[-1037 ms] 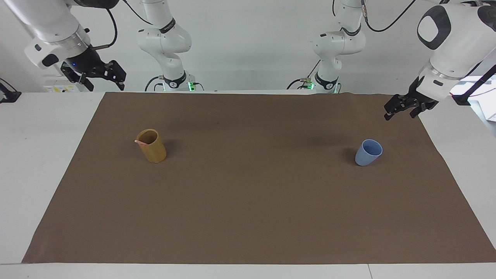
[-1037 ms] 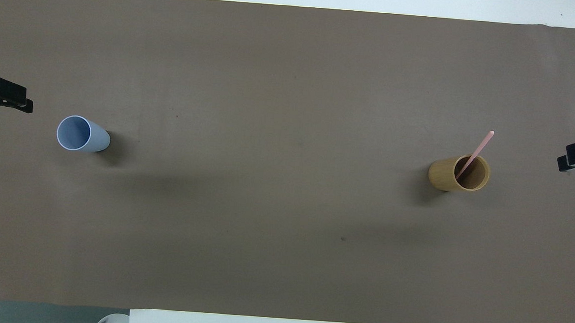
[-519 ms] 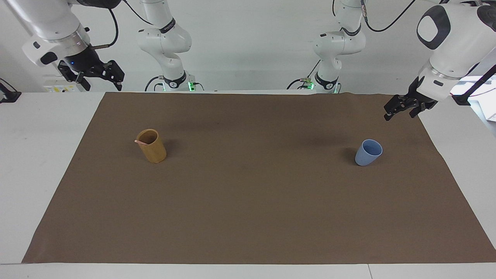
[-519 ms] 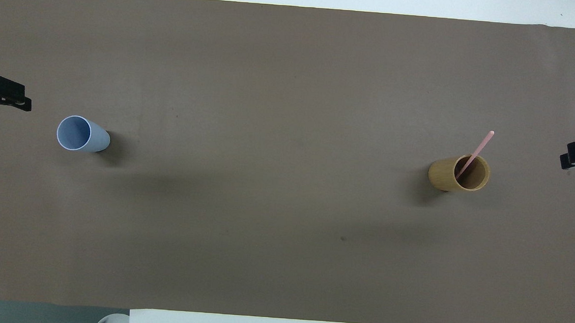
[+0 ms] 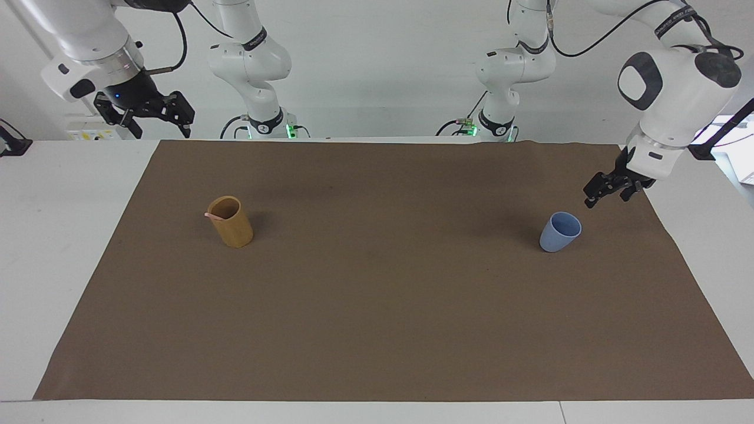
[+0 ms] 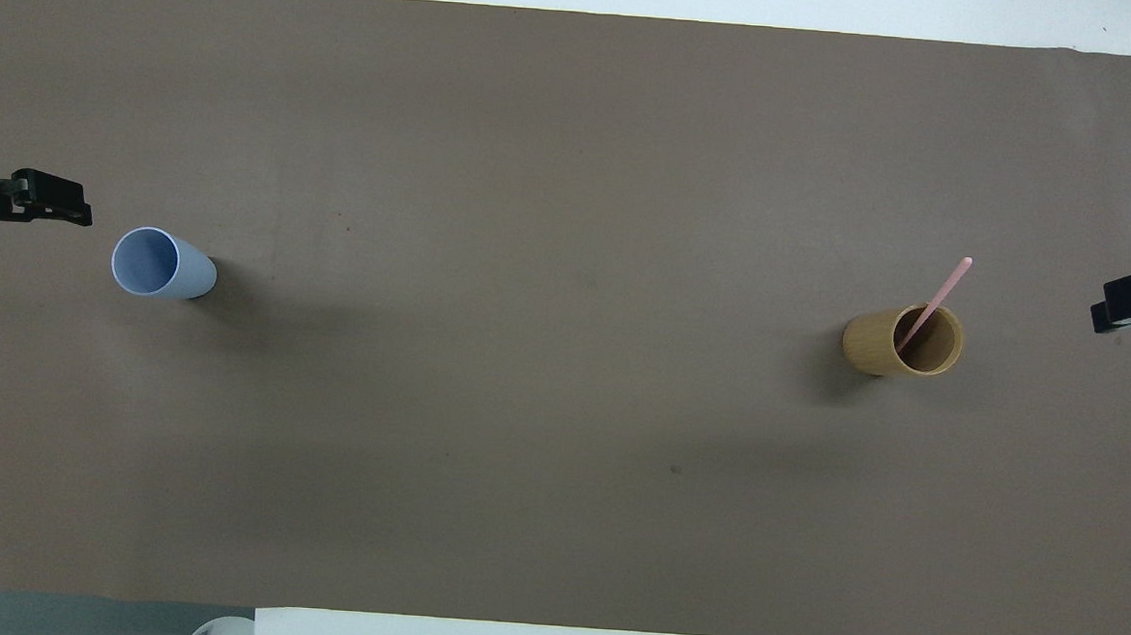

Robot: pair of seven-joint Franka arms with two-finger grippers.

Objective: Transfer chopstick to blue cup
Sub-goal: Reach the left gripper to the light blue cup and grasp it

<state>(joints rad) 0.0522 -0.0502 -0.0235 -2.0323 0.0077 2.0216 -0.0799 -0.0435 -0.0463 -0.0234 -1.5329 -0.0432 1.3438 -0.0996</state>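
I should close my right gripper on the upper part of the pink chopstick (image 6: 948, 287), between its top end and the tan-brown cup's rim.
A thin pink chopstick (image 6: 936, 298) leans in the tan-brown cup (image 6: 903, 343) toward the right arm's end of the brown mat; only its tip (image 5: 210, 215) shows over that cup's rim (image 5: 231, 222) in the facing view. The light-blue cup (image 5: 559, 232) stands upright and empty toward the left arm's end, and also shows in the overhead view (image 6: 150, 262). My left gripper (image 5: 605, 199) hangs open well above the mat beside the blue cup, apart from it (image 6: 58, 211). My right gripper (image 5: 158, 121) (image 6: 1122, 313) is open and raised over the middle of the mat's side edge, apart from the tan cup.
A brown mat (image 5: 377, 306) covers most of the white table (image 5: 59, 235). My two arms' bases (image 5: 265, 123) (image 5: 493, 123) stand at the robots' edge of the table.
My left gripper has come down and moved in closer to the blue cup. My right gripper has shifted slightly. The cups and the chopstick have not moved.
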